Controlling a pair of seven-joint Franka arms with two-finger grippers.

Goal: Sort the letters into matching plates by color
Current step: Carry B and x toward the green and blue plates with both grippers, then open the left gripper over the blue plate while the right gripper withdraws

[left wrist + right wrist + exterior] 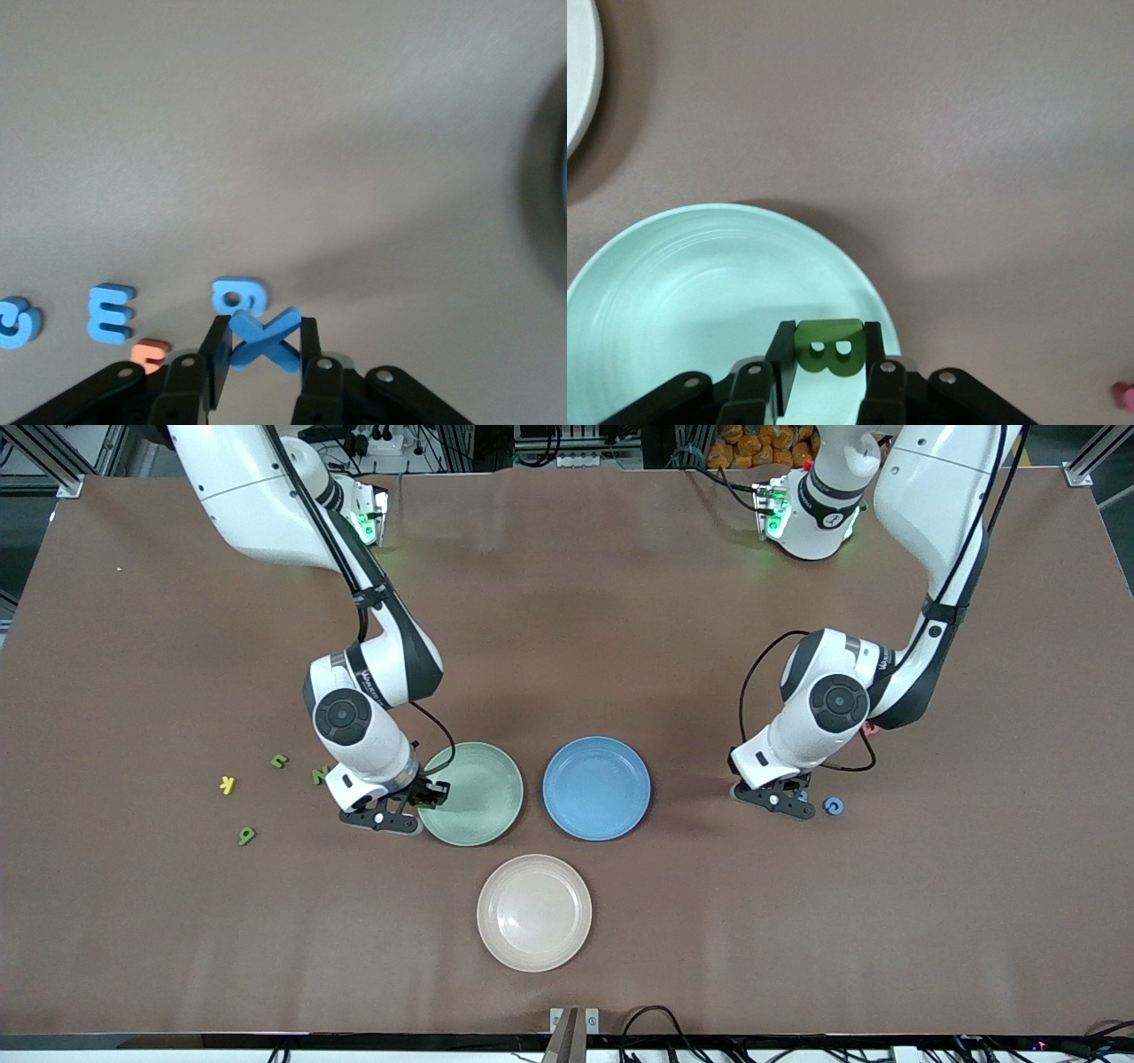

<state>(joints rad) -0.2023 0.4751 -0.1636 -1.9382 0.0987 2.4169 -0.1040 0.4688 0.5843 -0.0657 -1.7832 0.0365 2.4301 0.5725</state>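
Observation:
I should use my left gripper to set the blue letter X down and let go of it on the blue plate, off-centre (pixel 627 792) toward the left arm.
My right gripper (pixel 431 793) is shut on a dark green letter B (pixel 828 348). It hangs low over the rim of the mint green plate (pixel 483 779) at the side toward the right arm's end. My left gripper (pixel 797 794) is shut on a blue letter X (pixel 264 339), low over the table between the blue plate (pixel 596 788) and the left arm's end. Close by it on the table lie a blue E (pixel 111 312), two other blue letters (pixel 18 321) and an orange letter (pixel 149 354). Both plates hold nothing.
A cream plate (pixel 534 912) lies nearer the front camera than the two coloured plates. A yellow Y (pixel 228 784), a green N (pixel 321 775) and two more green shapes (pixel 279 761) (pixel 247 835) lie toward the right arm's end. A pink piece (pixel 871 729) shows by the left arm.

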